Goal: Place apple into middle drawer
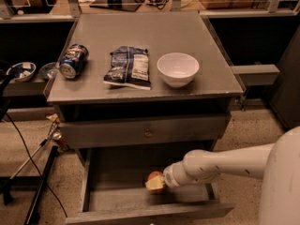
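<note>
Next, my gripper releases the apple, now just above the drawer's floor, on the open drawer's bottom near the middle (141, 183), just behind the front panel.
The small red-orange apple (154, 181) hangs at the tip of my gripper (161, 182), which is shut on it. Both are inside the open middle drawer (117, 198), a shallow grey box pulled out low on the cabinet. The apple sits just above the middle of the drawer's floor, behind the front panel (150, 215). My white arm (220, 163) reaches in from the right, and its near end hides the drawer's right part.
Above the open drawer is a shut drawer front with a small knob (148, 133). On the cabinet top stand a blue soda can (73, 61) on its side, a chip bag (129, 67) and a white bowl (177, 69). Cables and a stand leg lie at the left.
</note>
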### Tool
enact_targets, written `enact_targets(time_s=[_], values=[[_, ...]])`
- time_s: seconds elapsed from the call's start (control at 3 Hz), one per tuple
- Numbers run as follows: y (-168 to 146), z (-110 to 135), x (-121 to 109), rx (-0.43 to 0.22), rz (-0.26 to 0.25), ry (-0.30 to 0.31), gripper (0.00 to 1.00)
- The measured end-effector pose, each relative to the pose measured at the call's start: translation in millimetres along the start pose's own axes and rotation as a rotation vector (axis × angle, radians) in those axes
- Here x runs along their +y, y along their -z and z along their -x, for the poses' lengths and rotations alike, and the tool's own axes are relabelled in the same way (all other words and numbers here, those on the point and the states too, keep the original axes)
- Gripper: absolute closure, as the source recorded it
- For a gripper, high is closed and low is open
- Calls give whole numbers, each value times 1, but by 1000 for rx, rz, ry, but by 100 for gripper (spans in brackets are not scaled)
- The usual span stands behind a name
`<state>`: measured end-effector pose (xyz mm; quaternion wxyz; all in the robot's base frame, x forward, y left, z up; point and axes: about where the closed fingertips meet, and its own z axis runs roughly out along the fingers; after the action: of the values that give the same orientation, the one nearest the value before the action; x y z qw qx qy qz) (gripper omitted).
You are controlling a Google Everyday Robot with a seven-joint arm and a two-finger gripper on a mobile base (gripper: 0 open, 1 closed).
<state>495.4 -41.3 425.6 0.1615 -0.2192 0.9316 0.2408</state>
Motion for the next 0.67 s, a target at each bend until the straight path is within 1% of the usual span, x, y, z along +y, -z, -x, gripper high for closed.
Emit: enact_targets(time_s=[0.33, 0.67], values=[[-6, 9, 23, -37, 56, 24, 100], [-11, 9, 25, -34, 59, 23, 100]])
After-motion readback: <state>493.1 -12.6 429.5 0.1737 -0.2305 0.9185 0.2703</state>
